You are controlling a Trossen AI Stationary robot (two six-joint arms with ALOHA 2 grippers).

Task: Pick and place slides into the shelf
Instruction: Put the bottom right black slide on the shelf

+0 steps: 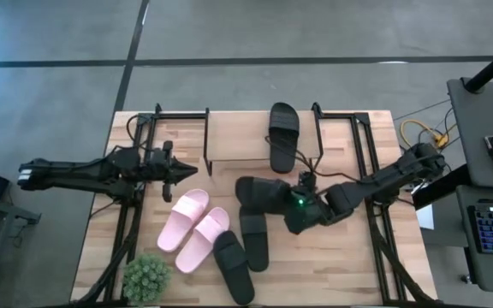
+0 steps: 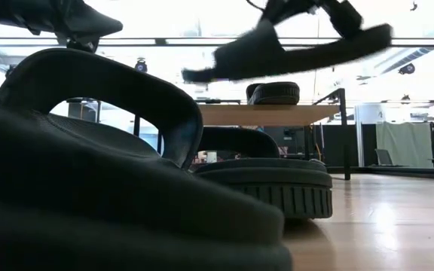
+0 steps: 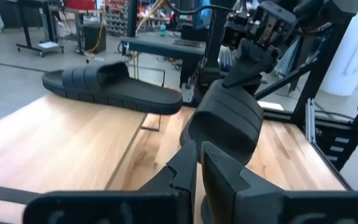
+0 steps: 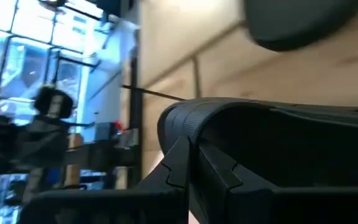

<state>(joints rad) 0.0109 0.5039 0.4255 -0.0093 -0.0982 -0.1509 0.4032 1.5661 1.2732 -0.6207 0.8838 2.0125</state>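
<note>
The black slide hangs tilted, crosswise to the shelved one; next I set it down with my right gripper and take its strap (image 3: 229, 111) at another angle.
My right gripper (image 1: 300, 204) is shut on a black slide (image 1: 262, 193) in the air over the table's middle; the low view shows that slide (image 2: 292, 49) lifted high. The shelf (image 1: 238, 141) stands at the far edge, and another black slide (image 1: 283, 135) lies flat on its top board. Two pink slides (image 1: 193, 229) and two black slides (image 1: 253, 239) (image 1: 234, 267) lie on their soles on the table. My left gripper (image 1: 182, 171) (image 3: 197, 163) waits shut above the table's left part, touching nothing. My right gripper holds the black slide by the strap's edge (image 4: 185, 127), pinched between the two fingers. It comes from above and from the table's right. The slide is lifted clear and tilted, stretching away from the gripper toward the table's left (image 2: 202, 74).
A small green plant (image 1: 148, 275) stands at the near left corner. Black frame rails (image 1: 135, 214) (image 1: 371, 214) run along both sides of the table. The shelf's top board has bare wood (image 1: 229, 141) to the left of the slide on it.
</note>
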